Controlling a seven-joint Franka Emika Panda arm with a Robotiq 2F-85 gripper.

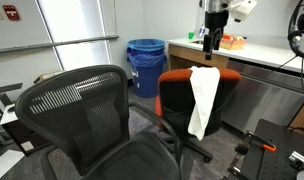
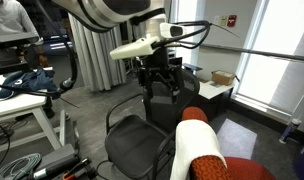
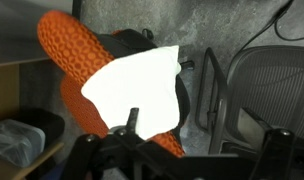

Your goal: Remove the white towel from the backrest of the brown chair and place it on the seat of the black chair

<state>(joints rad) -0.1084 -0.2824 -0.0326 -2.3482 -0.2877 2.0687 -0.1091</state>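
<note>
My gripper closes next on the top of the white towel (image 1: 205,69) (image 3: 127,95), at the place where it folds over the backrest of the orange chair.
The white towel (image 1: 203,100) hangs draped over the backrest of the chair that has orange upholstery and a black back panel. It also shows in the wrist view (image 3: 132,85) and in an exterior view (image 2: 191,148). The black chair (image 1: 77,115) with its mesh back stands beside it; its seat (image 2: 140,148) is bare. My gripper (image 1: 212,42) hangs well above the orange chair's backrest, open and empty. In the wrist view its fingers (image 3: 197,140) are spread, with the towel below and the black chair (image 3: 264,90) to the right.
A blue bin (image 1: 145,62) stands against the wall by a counter (image 1: 262,55) that holds a cardboard box. A person (image 2: 12,22) stands behind a white table (image 2: 22,95). Cables lie on the grey carpet (image 2: 87,115).
</note>
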